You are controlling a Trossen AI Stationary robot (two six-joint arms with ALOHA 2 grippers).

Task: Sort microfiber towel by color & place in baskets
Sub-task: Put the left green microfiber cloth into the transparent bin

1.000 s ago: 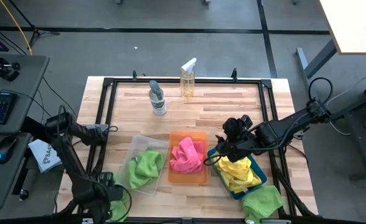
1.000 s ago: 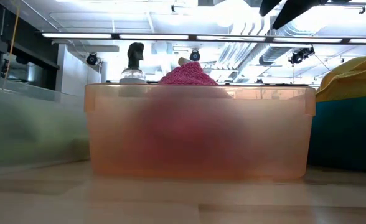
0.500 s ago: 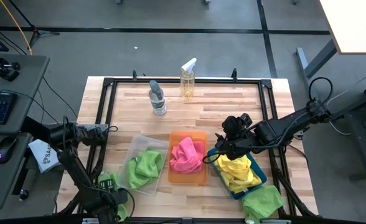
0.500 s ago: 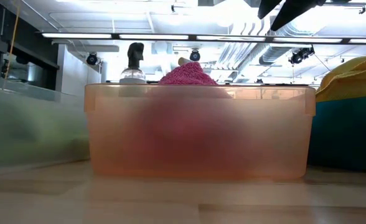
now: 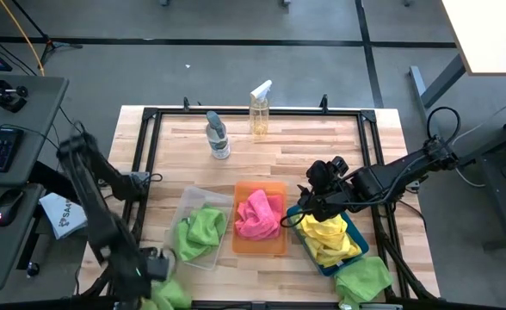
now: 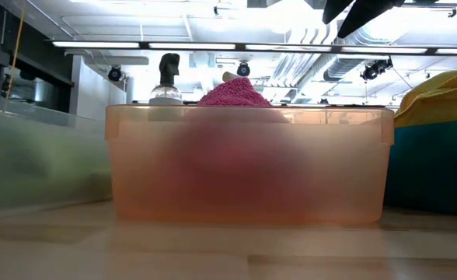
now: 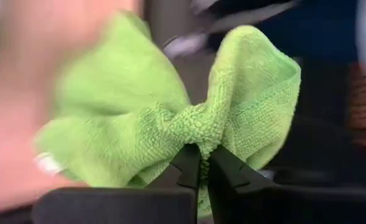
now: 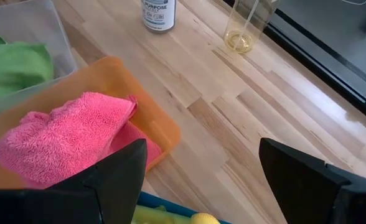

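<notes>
My left gripper is holding the lime green towel. It will let go of it on top of the green towels in the clear basket [image 5: 200, 234].
My left gripper [image 5: 154, 277] is at the table's near left corner, shut on a lime green microfiber towel [image 7: 170, 124]. My right gripper [image 5: 309, 207] hovers open over the gap between the orange basket [image 5: 262, 185] and the teal basket [image 5: 360, 250], with nothing between its fingers. The clear basket [image 5: 187, 200] holds green towels [image 5: 200, 231]. A pink towel [image 5: 258, 215] lies in the orange basket, and yellow towels [image 5: 330, 237] lie in the teal one. Another green towel [image 5: 362, 278] lies on the table at the near right. My left gripper pinches a bunched fold [image 7: 198, 138] of the green towel between its two fingertips. The cloth puffs out in two lobes beyond the fingers. Whether any of it rests on the table I cannot tell.
Two spray bottles [image 5: 218, 136] [image 5: 260, 110] stand near the table's far edge. A black frame [image 5: 145, 155] runs around the work area. Bare wood lies between the bottles and the baskets. The low view is filled by the orange basket [image 6: 248, 167].
My left gripper has shut on the green towel at the near left corner, and the left arm's elbow has swung up and toward the far left. My right arm has kept still.
</notes>
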